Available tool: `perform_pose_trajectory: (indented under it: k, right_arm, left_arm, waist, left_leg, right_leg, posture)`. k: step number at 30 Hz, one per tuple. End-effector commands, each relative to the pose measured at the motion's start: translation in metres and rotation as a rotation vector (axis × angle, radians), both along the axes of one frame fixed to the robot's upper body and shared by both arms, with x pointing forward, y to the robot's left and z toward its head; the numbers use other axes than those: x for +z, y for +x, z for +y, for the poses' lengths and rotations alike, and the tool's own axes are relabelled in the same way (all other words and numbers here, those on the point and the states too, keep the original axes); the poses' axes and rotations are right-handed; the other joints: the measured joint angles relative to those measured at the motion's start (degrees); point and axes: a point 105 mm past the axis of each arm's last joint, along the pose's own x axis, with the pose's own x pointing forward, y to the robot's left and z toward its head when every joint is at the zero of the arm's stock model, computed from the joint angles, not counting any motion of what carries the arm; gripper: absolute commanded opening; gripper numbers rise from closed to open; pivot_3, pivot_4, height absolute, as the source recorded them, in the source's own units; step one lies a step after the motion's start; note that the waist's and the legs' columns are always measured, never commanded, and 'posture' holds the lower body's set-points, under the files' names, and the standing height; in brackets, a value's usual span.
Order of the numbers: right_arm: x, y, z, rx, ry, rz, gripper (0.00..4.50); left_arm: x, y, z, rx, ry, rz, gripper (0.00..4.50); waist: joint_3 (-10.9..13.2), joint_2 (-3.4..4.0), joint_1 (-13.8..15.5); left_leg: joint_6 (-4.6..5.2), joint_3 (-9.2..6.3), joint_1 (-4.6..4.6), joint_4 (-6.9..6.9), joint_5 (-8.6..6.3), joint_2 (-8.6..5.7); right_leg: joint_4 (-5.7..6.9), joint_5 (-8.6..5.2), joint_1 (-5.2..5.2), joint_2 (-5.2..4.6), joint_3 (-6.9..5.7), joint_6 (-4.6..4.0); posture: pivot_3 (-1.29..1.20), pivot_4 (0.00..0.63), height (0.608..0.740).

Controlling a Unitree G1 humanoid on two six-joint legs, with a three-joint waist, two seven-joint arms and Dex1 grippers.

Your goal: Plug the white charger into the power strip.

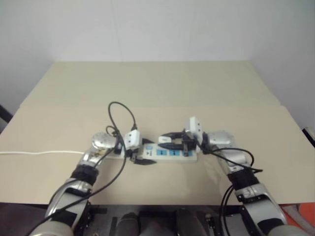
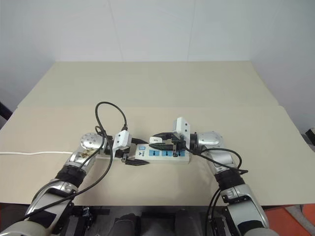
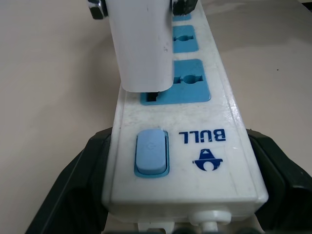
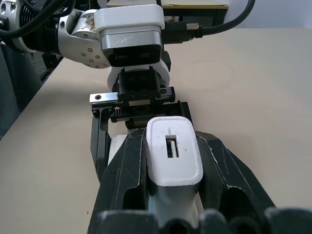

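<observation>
Next, I release the white charger from my right gripper on the power strip's blue socket point(image 1: 159, 146) closest to the switch.
The power strip point(image 1: 175, 154) lies on the tan table, a long white bar with blue socket faces and a blue switch point(image 3: 151, 152). My left gripper point(image 1: 143, 152) is shut on its switch end, one black finger point(image 3: 73, 185) on each side. The white charger point(image 4: 173, 156) is clamped in my right gripper point(image 1: 168, 140), which is shut on it, over the strip. The charger's lower end point(image 3: 141, 48) meets the blue socket point(image 3: 187, 80) nearest the switch. How deep its prongs sit is hidden.
The strip's thin white cord point(image 1: 34, 152) runs left across the table point(image 1: 157, 88) toward its edge. Black cables point(image 1: 120, 115) loop above my left wrist. A white wall stands behind the table's far edge.
</observation>
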Motion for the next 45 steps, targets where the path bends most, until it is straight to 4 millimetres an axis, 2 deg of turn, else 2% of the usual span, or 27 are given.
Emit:
perform_pose_trajectory:
  k: [1,8,12,21,28,37,45]
  right_arm:
    - [-0.007,0.007,-0.003,-0.041,-0.054,0.007,1.13]
    - [-0.013,0.002,0.015,0.007,-0.082,0.003,1.13]
    - [-0.017,0.002,0.016,0.011,-0.092,0.01,1.13]
    - [-0.03,0.005,-0.01,-0.037,-0.146,0.054,1.13]
    - [-0.034,0.004,-0.019,-0.036,-0.18,0.076,1.13]
    - [-0.037,0.001,0.009,0.022,-0.182,0.106,1.13]
    - [-0.046,0.001,0.009,0.009,-0.182,0.148,1.13]
  left_arm:
    - [0.0,-0.001,0.011,0.007,0.031,-0.004,3.34]
    - [-0.001,-0.003,0.011,0.008,0.028,-0.005,3.34]
    - [-0.001,-0.003,0.011,0.011,0.026,-0.006,3.34]
    - [-0.002,-0.005,0.014,0.018,0.029,-0.003,3.34]
    - [-0.001,-0.003,0.013,0.02,0.028,-0.008,3.34]
    - [-0.002,-0.005,0.012,0.023,0.021,-0.005,3.34]
    - [-0.002,-0.006,0.018,0.034,0.029,-0.007,3.34]
  waist:
    - [0.0,0.0,-0.1]
    - [-0.01,-0.01,-0.42]
    - [-0.01,-0.01,-0.47]
    - [-0.02,-0.02,-0.43]
    - [-0.02,-0.02,-0.12]
    - [-0.02,-0.03,-0.22]
    - [-0.07,-0.07,-0.82]
  left_leg:
    - [0.0,0.0,0.01,0.0,0.0,0.0]
    - [0.0,0.01,0.11,-0.02,0.0,0.01]
    - [0.0,0.01,0.2,-0.04,0.0,0.03]
    - [0.0,0.02,0.24,-0.05,0.0,0.03]
    - [0.0,0.02,0.24,-0.05,0.0,0.02]
    - [0.0,0.02,0.26,-0.05,0.0,0.02]
    - [0.0,0.02,0.37,-0.07,0.0,0.04]
  right_leg:
    - [0.0,0.0,0.0,0.0,0.0,0.0]
    - [0.05,0.0,0.02,0.03,0.04,-0.01]
    - [0.08,-0.01,0.07,0.05,0.05,-0.02]
    - [0.06,-0.01,0.12,0.05,0.06,-0.03]
    - [0.05,-0.02,0.13,0.05,0.06,-0.03]
    - [0.04,-0.02,0.15,0.04,0.06,-0.03]
    - [0.07,-0.03,0.25,0.06,0.06,-0.04]
  posture:
    - [0.0,0.15,0.74]
    - [0.0,0.15,0.74]
    - [0.0,0.15,0.74]
    - [0.0,0.15,0.74]
    - [0.0,0.15,0.74]
    - [0.0,0.15,0.74]
    - [0.0,0.15,0.74]
